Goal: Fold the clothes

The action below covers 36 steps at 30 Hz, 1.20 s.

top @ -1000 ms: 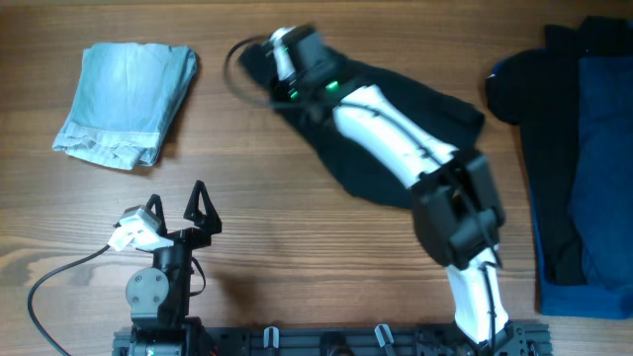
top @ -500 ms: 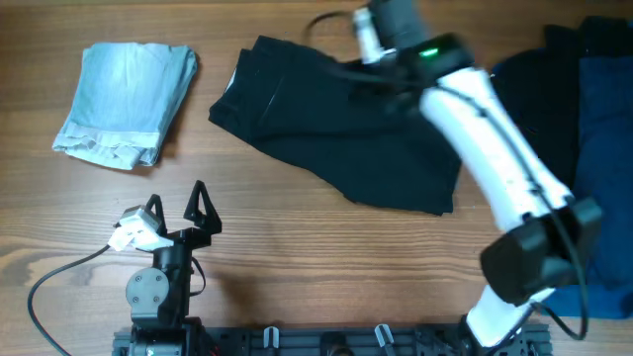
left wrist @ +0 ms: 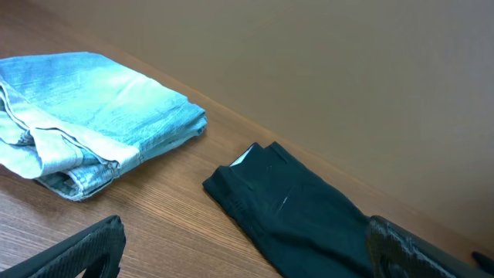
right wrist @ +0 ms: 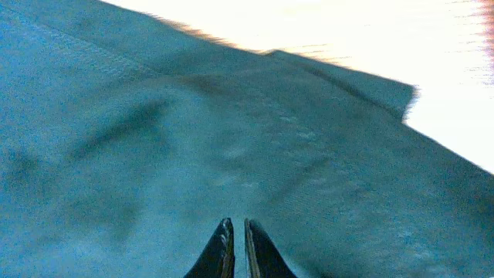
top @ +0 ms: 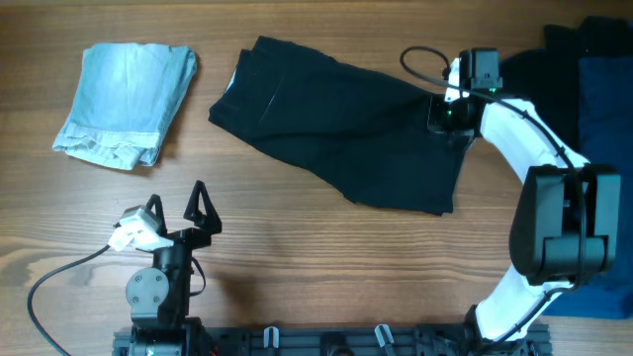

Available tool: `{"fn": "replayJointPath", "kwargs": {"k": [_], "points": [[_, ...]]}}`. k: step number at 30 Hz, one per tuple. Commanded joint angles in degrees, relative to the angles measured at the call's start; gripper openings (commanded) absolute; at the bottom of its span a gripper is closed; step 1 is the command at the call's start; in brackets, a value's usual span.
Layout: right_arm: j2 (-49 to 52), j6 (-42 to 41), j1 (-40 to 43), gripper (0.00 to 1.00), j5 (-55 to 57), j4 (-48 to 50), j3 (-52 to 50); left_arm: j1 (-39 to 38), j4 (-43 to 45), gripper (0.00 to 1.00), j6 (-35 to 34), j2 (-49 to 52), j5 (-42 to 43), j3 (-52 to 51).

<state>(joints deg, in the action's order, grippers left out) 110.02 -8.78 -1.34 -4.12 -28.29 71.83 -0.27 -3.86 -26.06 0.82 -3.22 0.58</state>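
Next, my right gripper moves out, opens its fingers and pinches the garment's end corner [right wrist: 401, 94], as its fingers are closed and empty above the flat cloth of the black garment.
A black garment [top: 336, 119] lies spread flat across the middle of the table. It also shows in the left wrist view [left wrist: 301, 216] and fills the right wrist view [right wrist: 193, 139]. My right gripper [top: 442, 114] is over the garment's right end, with its jaws closed together [right wrist: 238, 228] just above the cloth and nothing visibly pinched. My left gripper [top: 178, 208] is parked at the front left, open and empty, with its fingers wide apart [left wrist: 247, 251].
Folded light blue jeans [top: 129, 89] lie at the back left and also show in the left wrist view [left wrist: 85, 116]. A pile of dark blue and black clothes [top: 584, 148] lies along the right edge. Bare wood [top: 326, 257] lies in front of the garment.
My right arm swept from the garment's left end across to its right end. The garment, already stretched out under the arm before, still lies spread out. The left arm has not moved.
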Motion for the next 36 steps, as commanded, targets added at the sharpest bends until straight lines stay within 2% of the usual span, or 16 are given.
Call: {"fn": "replayJointPath", "kwargs": {"k": [1,2,4,6,8,16,23,28,36], "points": [[0.42,-0.37,0.0,0.11,14.8,1.55,-1.75,-0.26,0.15,1.0,-0.11,-0.39,-0.94,-0.22],[0.42,-0.26,0.35,0.14,18.36,1.09,-1.84,-0.26,0.15,1.0,-0.09,-0.39,-0.94,-0.22],[0.17,0.0,0.5,0.17,17.11,0.52,-1.75,-0.26,0.15,1.0,-0.11,-0.39,-0.94,-0.22],[-1.88,4.28,0.7,0.4,10.19,-1.92,-1.42,-0.26,0.15,1.0,-0.11,-0.39,-0.94,-0.22],[-6.16,4.31,3.1,0.45,5.79,-4.04,-1.31,-0.26,0.15,1.0,-0.11,-0.39,-0.94,-0.22],[-7.06,8.98,9.09,0.45,-7.23,-1.31,-1.36,-0.26,0.15,1.0,-0.09,-0.39,-0.94,-0.22],[-7.06,8.55,9.07,0.45,-7.98,-1.01,-3.28,-0.26,0.15,1.0,-0.11,-0.39,-0.94,-0.22],[-7.02,7.1,9.07,0.45,-7.96,8.0,-8.57,-0.26,0.15,1.0,-0.11,-0.39,-0.94,-0.22],[-7.02,7.08,9.09,0.44,-7.58,14.51,-8.57,-0.26,0.15,1.0,-0.11,-0.39,-0.94,-0.22]]}}
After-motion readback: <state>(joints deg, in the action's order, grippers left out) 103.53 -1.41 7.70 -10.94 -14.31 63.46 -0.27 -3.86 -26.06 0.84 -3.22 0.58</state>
